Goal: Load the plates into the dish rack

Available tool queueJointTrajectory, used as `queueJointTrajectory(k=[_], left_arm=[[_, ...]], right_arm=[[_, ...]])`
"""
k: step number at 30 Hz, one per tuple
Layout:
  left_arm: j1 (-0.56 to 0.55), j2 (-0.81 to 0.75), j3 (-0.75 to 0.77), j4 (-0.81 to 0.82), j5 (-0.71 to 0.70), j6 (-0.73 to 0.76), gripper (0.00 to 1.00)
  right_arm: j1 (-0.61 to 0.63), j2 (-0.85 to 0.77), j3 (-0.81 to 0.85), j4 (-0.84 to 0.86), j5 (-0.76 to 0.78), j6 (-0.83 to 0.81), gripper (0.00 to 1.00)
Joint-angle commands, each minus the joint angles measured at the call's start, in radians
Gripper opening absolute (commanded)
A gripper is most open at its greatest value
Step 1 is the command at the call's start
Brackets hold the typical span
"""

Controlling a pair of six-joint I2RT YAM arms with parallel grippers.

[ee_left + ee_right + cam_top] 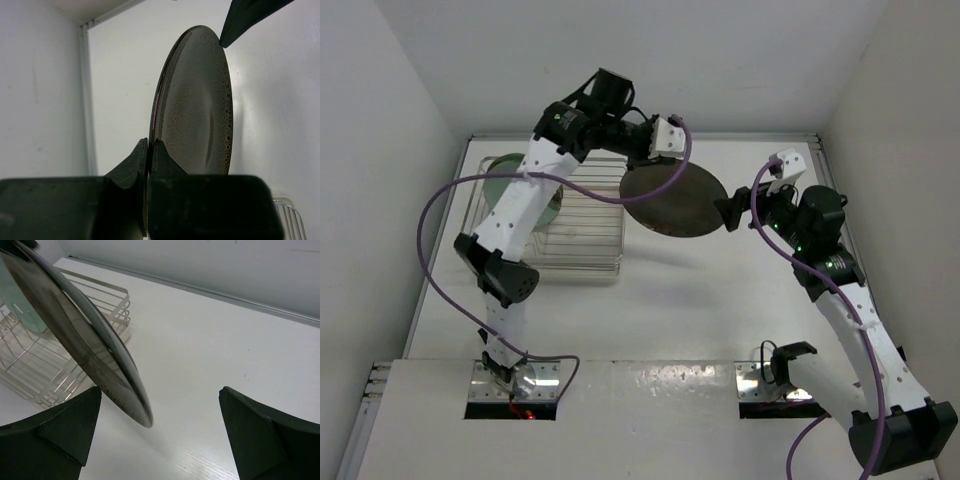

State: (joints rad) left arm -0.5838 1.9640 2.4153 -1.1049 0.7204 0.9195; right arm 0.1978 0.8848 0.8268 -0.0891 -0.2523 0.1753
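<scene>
Next, I let go of the dark brown plate in the dish rack (pixel 517 196) with my left gripper, in front of the mint-green plate.
My left gripper (pixel 655 160) is shut on the far rim of the glossy dark brown plate (pixel 675 202) and holds it in the air just right of the dish rack (pixel 582 240). In the left wrist view the fingers (pixel 159 150) pinch the plate (pixel 200 100) edge-on. My right gripper (pixel 732 212) is open at the plate's right edge; the rim (pixel 100 355) hangs between its jaws, touching neither. A pale mint-green plate (pixel 506 170) sits in the rack's far left, mostly hidden by the left arm, and also shows in the right wrist view (pixel 20 305). I cannot make out a second mint plate.
The wire rack (pixel 112 305) stands at the table's back left, close to the left wall. White walls close the table at the back and on both sides. Purple cables loop off both arms.
</scene>
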Motion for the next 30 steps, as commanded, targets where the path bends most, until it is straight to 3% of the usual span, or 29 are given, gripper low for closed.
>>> queueJointTrajectory(k=[1,6,14,22,30], left_arm=[[0.008,-0.169,0.077,0.111,-0.016,0.034,0.0],[0.114,-0.272,0.056,0.007,-0.073,0.174,0.0],[0.275,-0.398,0.013,-0.067,-0.174,0.278,0.0],[0.449,-0.467,-0.192,-0.116,-0.252,0.511,0.0],[0.582,-0.439,-0.278,-0.174,-0.187,0.777,0.0]], right_arm=[[-0.006,-0.01,0.018,0.035,-0.001,0.0,1.0],[-0.004,-0.015,0.014,0.06,-0.004,0.003,1.0],[-0.003,0.04,0.008,0.132,-0.079,0.05,1.0],[-0.006,0.088,0.012,0.177,-0.12,0.084,1.0],[-0.006,0.06,-0.017,0.175,-0.102,0.081,1.0]])
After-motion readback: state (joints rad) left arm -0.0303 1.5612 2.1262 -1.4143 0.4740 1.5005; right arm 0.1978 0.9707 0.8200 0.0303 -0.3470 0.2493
